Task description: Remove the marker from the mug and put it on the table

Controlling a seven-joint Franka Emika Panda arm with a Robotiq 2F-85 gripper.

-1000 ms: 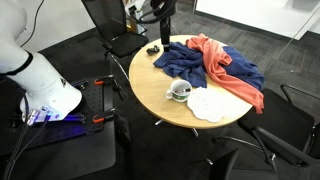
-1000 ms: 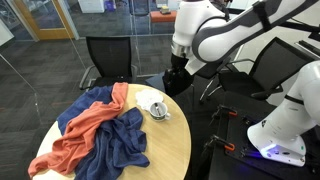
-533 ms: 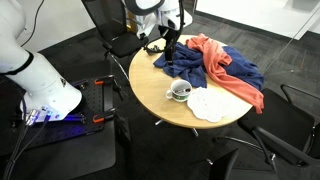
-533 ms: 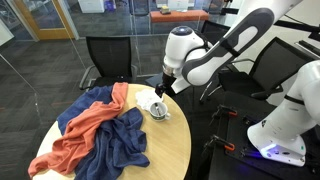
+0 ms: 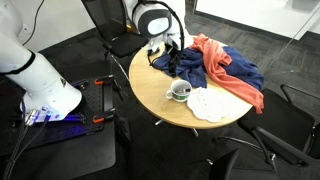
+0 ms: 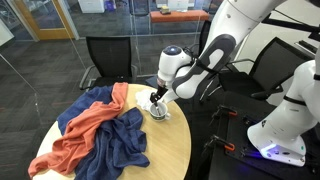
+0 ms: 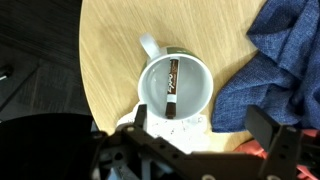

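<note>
The robot's gripper should next reach into the white mug and grab the marker's end (image 5: 184,87) (image 7: 171,110) nearest the white paper, opposite the handle of the mug.
The white mug (image 7: 176,86) stands on the round wooden table (image 7: 110,60), partly on a white paper. The dark marker (image 7: 170,86) lies inside it, leaning across the bottom. My gripper (image 7: 200,124) is open and empty. It hangs above the mug, with one finger (image 7: 140,118) near the mug's rim and the other over the blue cloth. In both exterior views the gripper (image 5: 174,63) (image 6: 155,98) is just above the mug (image 5: 180,91) (image 6: 159,110); the dark marker can be seen inside it.
A blue cloth (image 5: 222,68) (image 7: 285,60) and an orange cloth (image 5: 212,55) (image 6: 85,125) cover much of the table (image 5: 150,88) (image 6: 172,150). A white paper (image 5: 210,104) lies beside the mug. Black chairs (image 5: 108,18) (image 6: 105,55) stand around the table.
The arm has come down, with only a little sideways movement, so the open gripper now hangs just above the mug. Mug, marker and cloths have not moved.
</note>
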